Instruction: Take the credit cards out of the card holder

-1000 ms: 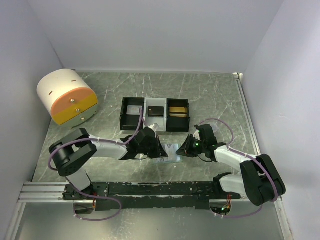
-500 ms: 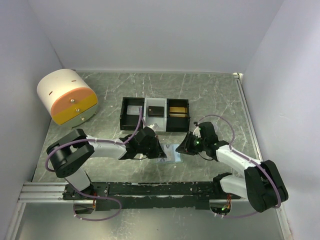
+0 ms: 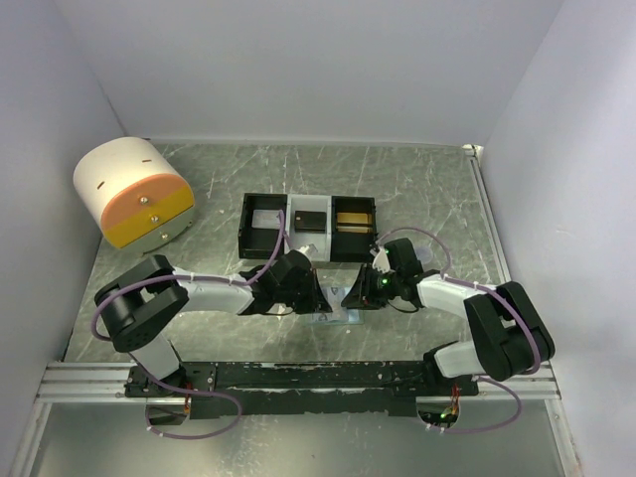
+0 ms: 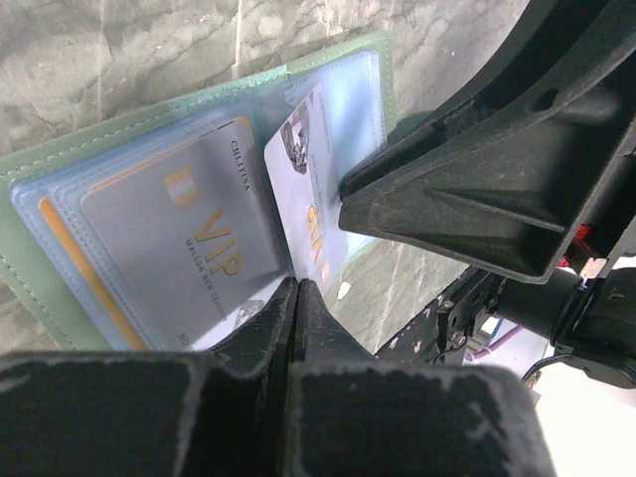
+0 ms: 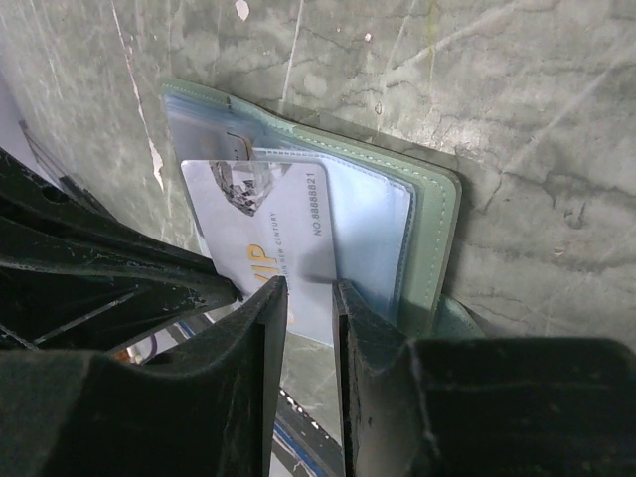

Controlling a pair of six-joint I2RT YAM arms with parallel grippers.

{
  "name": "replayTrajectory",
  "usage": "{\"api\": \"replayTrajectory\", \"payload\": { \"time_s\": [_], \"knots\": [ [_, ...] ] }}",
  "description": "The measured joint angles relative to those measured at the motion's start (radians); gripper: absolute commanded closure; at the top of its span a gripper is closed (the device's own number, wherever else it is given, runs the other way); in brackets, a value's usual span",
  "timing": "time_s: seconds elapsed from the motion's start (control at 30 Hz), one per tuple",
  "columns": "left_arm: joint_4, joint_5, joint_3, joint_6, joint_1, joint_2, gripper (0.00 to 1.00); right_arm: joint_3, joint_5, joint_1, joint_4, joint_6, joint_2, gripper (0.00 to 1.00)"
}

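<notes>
The long edge of the white VIP card is raised next to my left gripper's shut fingers. I need to open them, pinch the card's near corner [image 4: 309, 266] and lift it out.
The card holder [image 3: 336, 306] lies open on the table between my two grippers, sage-green rim [image 5: 437, 234] round clear sleeves. A silver VIP card [image 4: 189, 248] sits in a sleeve of the left panel. A white VIP card [image 5: 268, 224] sticks partway out of the right panel toward the near side. My left gripper [image 4: 296, 286] is shut, its tips pressed on the holder at the fold. My right gripper [image 5: 310, 290] stands over the white card's outer end, jaws a narrow gap apart, the card showing flat between them. Its black finger [image 4: 467, 189] looms over the right panel.
A black-and-white three-compartment tray [image 3: 308, 227] stands just behind the holder. A white and orange drum [image 3: 132, 192] sits at the back left. The arms' mounting rail [image 3: 298, 376] runs along the near edge. Walls close in on both sides.
My right gripper has moved left onto the holder and its jaws have parted a little. The left gripper has stayed shut in place.
</notes>
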Motion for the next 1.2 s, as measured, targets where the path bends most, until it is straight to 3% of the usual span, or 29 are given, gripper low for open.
{"api": "replayTrajectory", "payload": {
  "time_s": [0.23,0.47,0.6,1.0,1.2],
  "knots": [
    [-0.014,0.001,0.012,0.005,0.000,0.008,0.92,0.002,0.010,0.003,-0.004,-0.004,0.000,0.74],
    [-0.008,0.005,0.012,0.011,0.000,0.008,0.73,-0.012,0.024,0.003,0.009,0.013,-0.013,0.74],
    [0.008,0.015,0.012,0.011,0.000,0.008,0.69,-0.023,0.028,0.005,0.023,0.021,-0.021,0.74],
    [0.030,0.041,0.017,0.011,0.002,0.048,0.71,-0.050,0.021,0.003,0.074,0.059,-0.026,0.75],
    [0.040,0.063,0.040,0.022,0.002,0.078,0.84,-0.051,0.017,0.003,0.081,0.061,-0.021,0.75]
  ]
}}
